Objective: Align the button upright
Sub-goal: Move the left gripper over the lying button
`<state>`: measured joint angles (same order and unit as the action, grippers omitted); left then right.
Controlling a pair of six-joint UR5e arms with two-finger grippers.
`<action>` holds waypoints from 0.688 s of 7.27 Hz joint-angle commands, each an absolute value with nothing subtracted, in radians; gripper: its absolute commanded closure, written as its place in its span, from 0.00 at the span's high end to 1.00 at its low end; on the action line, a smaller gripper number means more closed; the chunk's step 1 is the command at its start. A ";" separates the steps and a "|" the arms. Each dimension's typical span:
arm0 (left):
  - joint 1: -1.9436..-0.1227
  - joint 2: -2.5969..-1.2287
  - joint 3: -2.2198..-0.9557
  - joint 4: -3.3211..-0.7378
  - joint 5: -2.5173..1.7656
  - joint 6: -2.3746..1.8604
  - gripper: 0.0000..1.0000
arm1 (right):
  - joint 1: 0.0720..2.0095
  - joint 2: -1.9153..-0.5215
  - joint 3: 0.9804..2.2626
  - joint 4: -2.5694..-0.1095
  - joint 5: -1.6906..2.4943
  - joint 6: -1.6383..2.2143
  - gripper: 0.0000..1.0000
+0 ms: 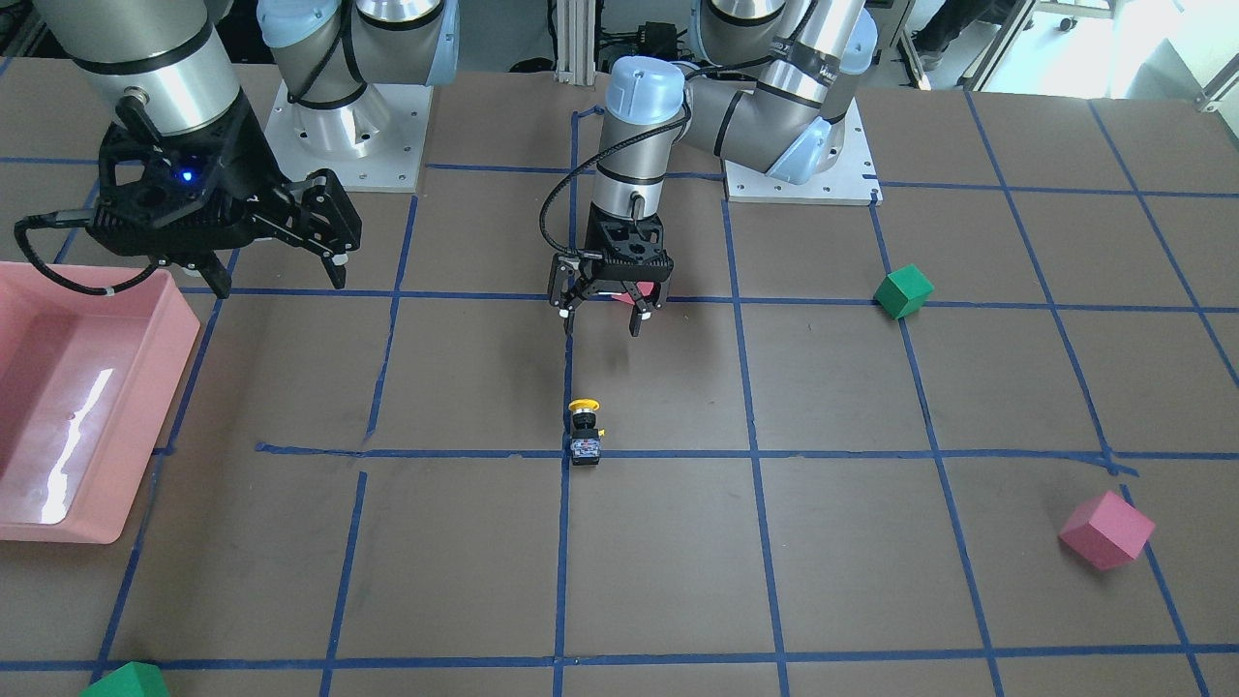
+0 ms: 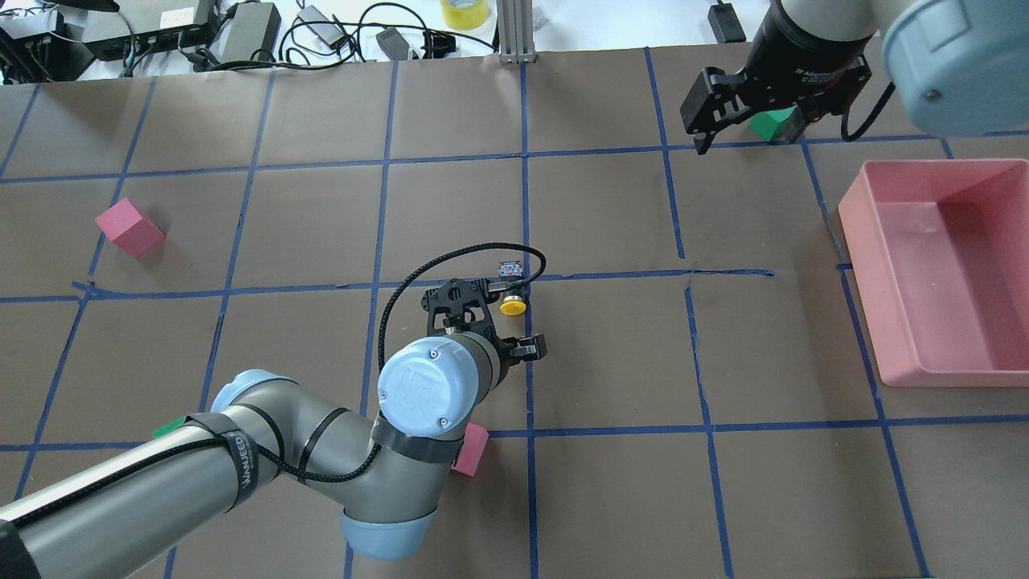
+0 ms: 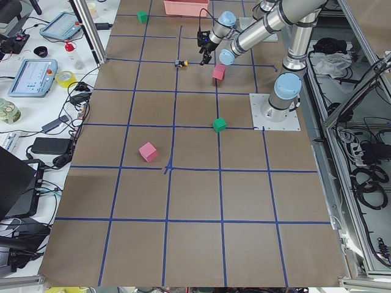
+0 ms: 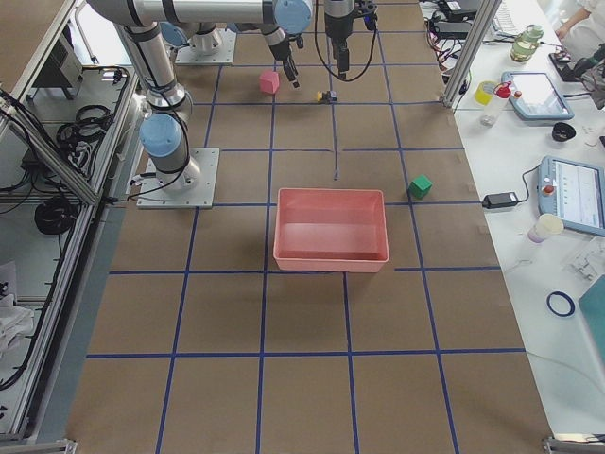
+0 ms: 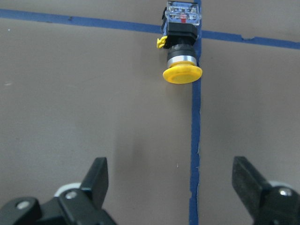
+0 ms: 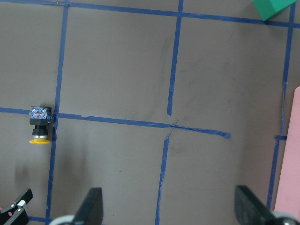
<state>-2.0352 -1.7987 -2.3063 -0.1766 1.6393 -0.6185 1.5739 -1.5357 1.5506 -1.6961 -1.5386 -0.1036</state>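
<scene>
My left gripper is to close next on the yellow cap [image 1: 584, 406] [image 5: 183, 73] of the button, the end that points toward the robot.
The button [image 1: 585, 433] lies on its side on a blue tape line near the table's middle. Its yellow cap points toward the robot and its contact block points away. My left gripper [image 1: 600, 315] hangs open above the table, a short way on the robot's side of the button, touching nothing. In the left wrist view the button [image 5: 182, 51] sits ahead of the spread fingers [image 5: 98, 173], cap facing them. My right gripper [image 1: 276, 276] is open and empty, high beside the pink tray. In the right wrist view the button [image 6: 39, 125] is far off to the left.
A pink tray [image 1: 179, 319] stands on the robot's right side. Green cubes [image 1: 903, 291] [image 1: 126, 681] and a pink cube [image 1: 1106, 530] lie scattered on the table. Another pink cube [image 2: 470, 449] sits under the left arm's wrist. A grid of blue tape covers the brown table.
</scene>
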 commanded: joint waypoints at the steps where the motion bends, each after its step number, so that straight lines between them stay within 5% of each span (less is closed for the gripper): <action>1: -2.036 -1.859 -2.281 -0.129 1.643 -0.690 0.91 | 1.574 -1.537 1.557 -1.697 -1.539 -0.104 1.00; 5: -2.068 -1.963 -2.204 -0.137 1.669 -0.730 0.90 | 1.574 -1.537 1.557 -1.697 -1.539 -0.104 1.00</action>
<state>-2.0522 -1.9354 -2.2115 -0.1368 1.6527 -0.7287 1.5737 -1.5370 1.5569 -1.6966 -1.5386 -0.1043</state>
